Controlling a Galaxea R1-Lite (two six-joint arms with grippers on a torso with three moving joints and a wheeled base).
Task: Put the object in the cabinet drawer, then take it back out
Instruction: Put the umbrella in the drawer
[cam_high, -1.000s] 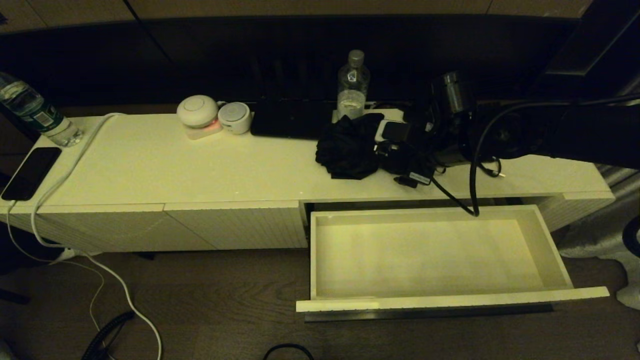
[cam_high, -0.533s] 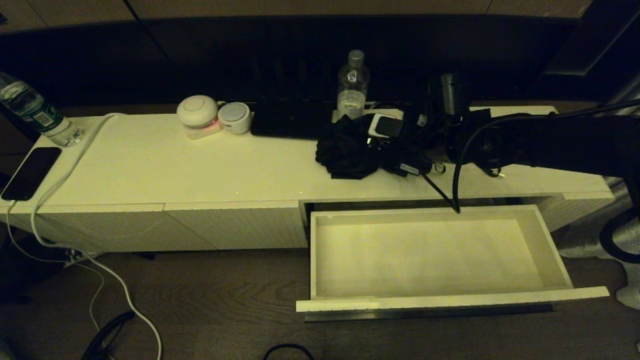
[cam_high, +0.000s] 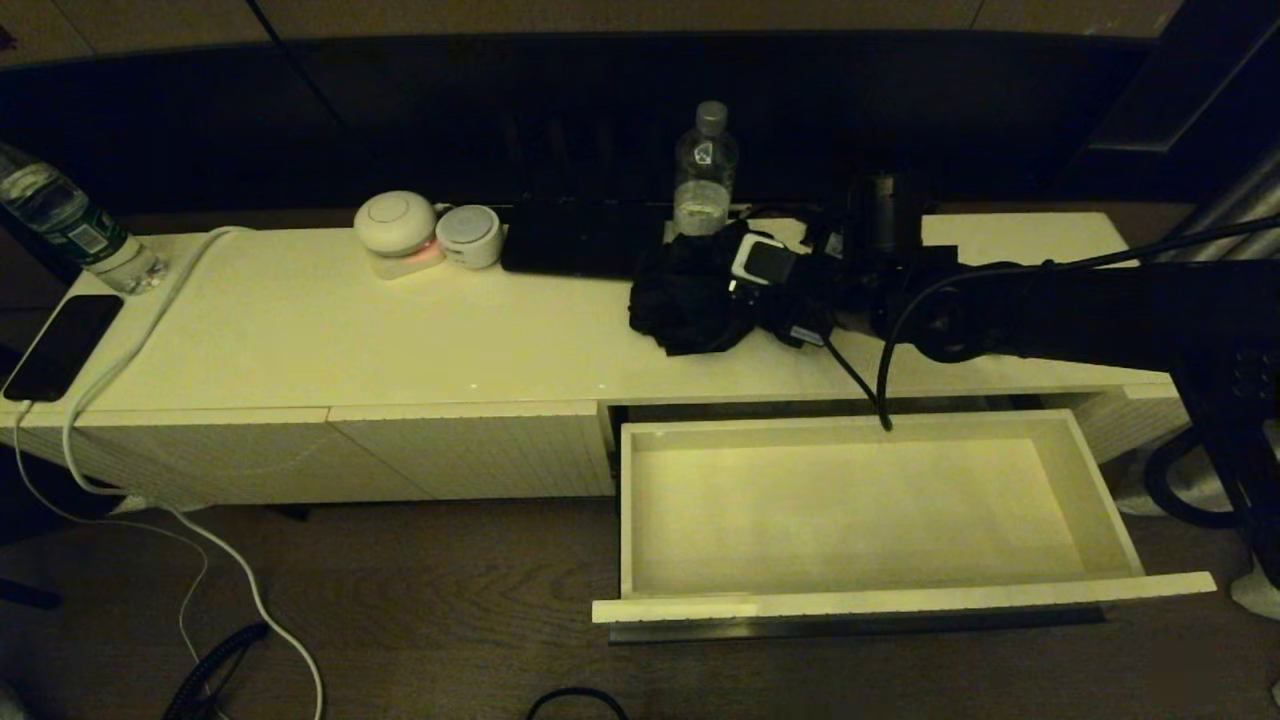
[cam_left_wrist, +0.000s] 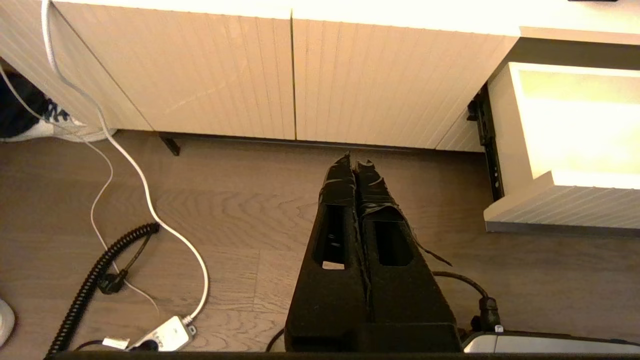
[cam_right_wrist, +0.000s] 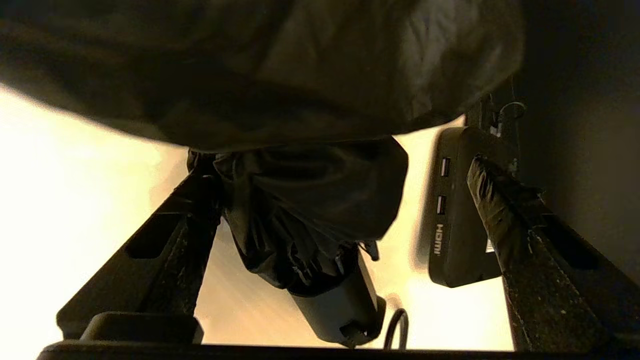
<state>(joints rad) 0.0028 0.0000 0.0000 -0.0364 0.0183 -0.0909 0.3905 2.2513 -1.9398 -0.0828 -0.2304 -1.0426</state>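
I need to next close my right gripper on the gathered fabric (cam_high: 740, 310) (cam_right_wrist: 309, 246) beside the handle of the black folded umbrella.
A black folded umbrella (cam_high: 690, 300) lies on the white cabinet top, just behind the open cabinet drawer (cam_high: 900, 603), whose white inside holds nothing. My right gripper (cam_high: 790, 300) reaches in from the right, low over the cabinet top at the umbrella's handle end. In the right wrist view that gripper (cam_right_wrist: 340, 167) is open, one finger (cam_right_wrist: 170, 240) beside the umbrella's fabric (cam_right_wrist: 310, 210) and the other (cam_right_wrist: 510, 215) over a black HDMI hub (cam_right_wrist: 455, 215). The umbrella's handle (cam_right_wrist: 340, 305) points back between the fingers. My left gripper (cam_left_wrist: 356, 162) hangs shut above the wooden floor, left of the drawer's side wall (cam_left_wrist: 510, 130).
A water bottle (cam_high: 706, 170) stands behind the umbrella, with black cables and small devices (cam_high: 800, 330) beside it. Two round white gadgets (cam_high: 396, 225) sit further left. A phone (cam_high: 62, 345), a second bottle (cam_high: 70, 225) and a white cable (cam_high: 130, 340) occupy the far left end.
My right arm has swung left and lower over the cabinet top, bringing its gripper up to the umbrella's handle end. The drawer, the umbrella and the left arm have stayed put.
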